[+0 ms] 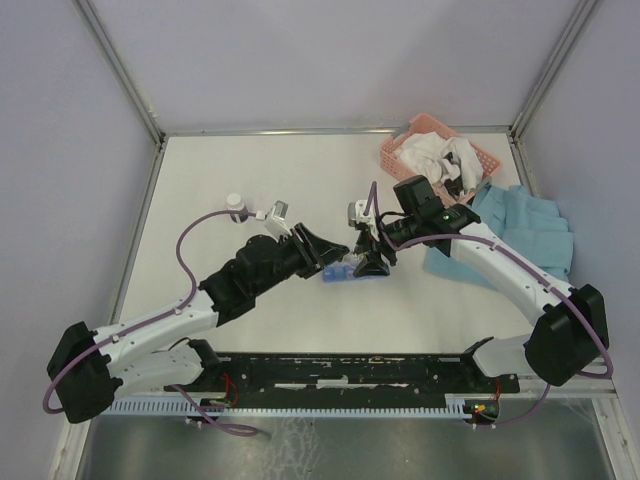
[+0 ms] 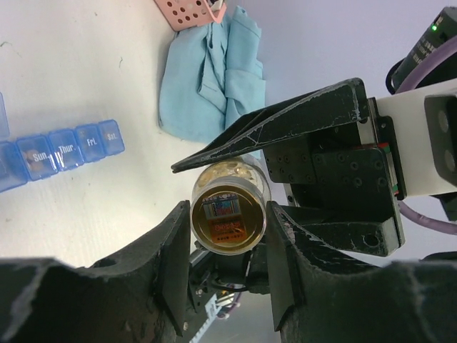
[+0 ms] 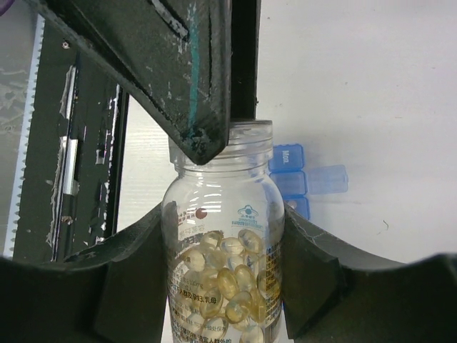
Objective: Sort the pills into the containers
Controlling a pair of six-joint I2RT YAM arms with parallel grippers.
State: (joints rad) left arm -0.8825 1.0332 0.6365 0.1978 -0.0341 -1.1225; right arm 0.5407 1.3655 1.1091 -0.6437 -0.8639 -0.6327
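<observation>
Next, I set the bottle cap on the bare table (image 1: pixel 253 250) just before the small white bottle, using my left gripper.
A clear bottle (image 3: pixel 225 243) with its gold-topped cap still on holds yellowish pills (image 3: pixel 228 279). My right gripper (image 3: pixel 225 211) is shut on its body. In the left wrist view the bottle's round end (image 2: pixel 228 225) faces the camera, and the fingers of my left gripper (image 2: pixel 228 211) touch it on both sides. In the top view the two grippers, left (image 1: pixel 335 250) and right (image 1: pixel 372 262), meet just above the blue pill organiser (image 1: pixel 340 272). The organiser also shows in the left wrist view (image 2: pixel 64 150) and the right wrist view (image 3: pixel 289 179), with one lid (image 3: pixel 328 179) open. A small orange speck (image 3: pixel 291 205) lies in one compartment.
A pink basket (image 1: pixel 440 155) with white cloth stands at the back right, and a blue cloth (image 1: pixel 525 225) lies beside it. A small white bottle (image 1: pixel 235 203) sits at the left. A black rail (image 1: pixel 370 375) runs along the near edge.
</observation>
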